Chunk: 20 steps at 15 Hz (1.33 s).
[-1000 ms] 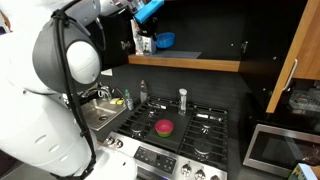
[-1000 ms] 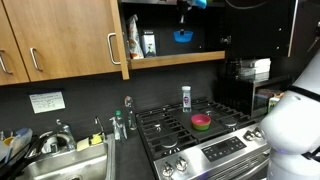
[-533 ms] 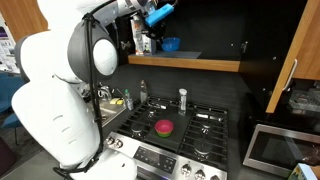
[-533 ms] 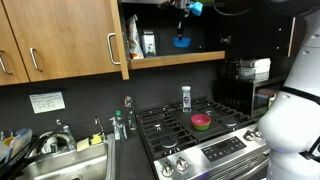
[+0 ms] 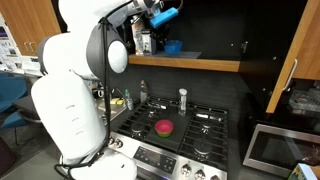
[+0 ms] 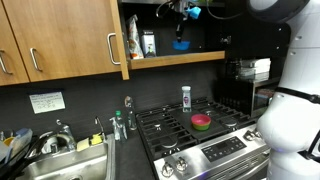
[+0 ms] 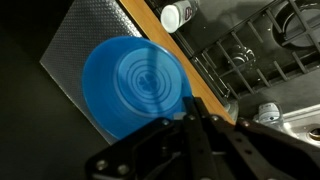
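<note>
My gripper will set the blue bowl down on the textured liner of the cabinet shelf (image 5: 174,51), next to the light-coloured containers.
A blue bowl (image 5: 172,46) is at the wooden cabinet shelf (image 5: 200,63), above the stove; it also shows in an exterior view (image 6: 181,43). My gripper (image 5: 167,30) reaches down from above in both exterior views (image 6: 182,30) and is shut on the bowl's rim. In the wrist view the bowl (image 7: 135,85) fills the upper left, over a textured shelf liner (image 7: 70,50). The two fingers (image 7: 197,118) meet at its near edge. I cannot tell whether the bowl rests on the shelf.
Light-coloured containers (image 5: 143,42) (image 6: 148,43) stand on the shelf beside the bowl. On the stove (image 5: 215,130) below are a red-and-green bowl (image 5: 164,127) and a white shaker (image 5: 182,99). The open cabinet door (image 6: 118,40) hangs nearby. A sink (image 6: 60,165) is beside the stove.
My arm has swung further into the cabinet. The gripper and the blue bowl have moved down together, closer to the shelf.
</note>
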Motion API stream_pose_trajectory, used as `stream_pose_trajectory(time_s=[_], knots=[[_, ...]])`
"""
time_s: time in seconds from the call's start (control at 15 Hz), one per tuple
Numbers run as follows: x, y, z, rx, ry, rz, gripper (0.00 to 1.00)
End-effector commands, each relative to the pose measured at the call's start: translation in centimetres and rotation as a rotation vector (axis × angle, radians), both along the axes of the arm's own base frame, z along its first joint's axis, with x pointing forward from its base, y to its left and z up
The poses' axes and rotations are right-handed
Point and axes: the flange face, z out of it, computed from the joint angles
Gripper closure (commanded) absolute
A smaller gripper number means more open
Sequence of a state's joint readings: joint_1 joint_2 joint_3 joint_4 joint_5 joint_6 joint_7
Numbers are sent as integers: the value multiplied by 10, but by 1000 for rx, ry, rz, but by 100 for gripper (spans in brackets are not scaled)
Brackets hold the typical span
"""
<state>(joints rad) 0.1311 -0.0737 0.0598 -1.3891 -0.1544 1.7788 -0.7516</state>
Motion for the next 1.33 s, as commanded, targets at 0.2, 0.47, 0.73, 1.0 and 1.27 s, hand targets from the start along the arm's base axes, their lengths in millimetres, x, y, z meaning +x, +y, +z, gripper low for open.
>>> stream_pose_trajectory(time_s=[0.2, 0.47, 0.73, 1.0, 1.27], knots=[[22, 0, -7, 35, 7, -18, 99], [27, 1, -10, 46, 16, -21, 99], [33, 2, -20, 39, 30, -21, 99], [39, 3, -28, 41, 39, -23, 99], [42, 4, -29, 41, 35, -28, 99]])
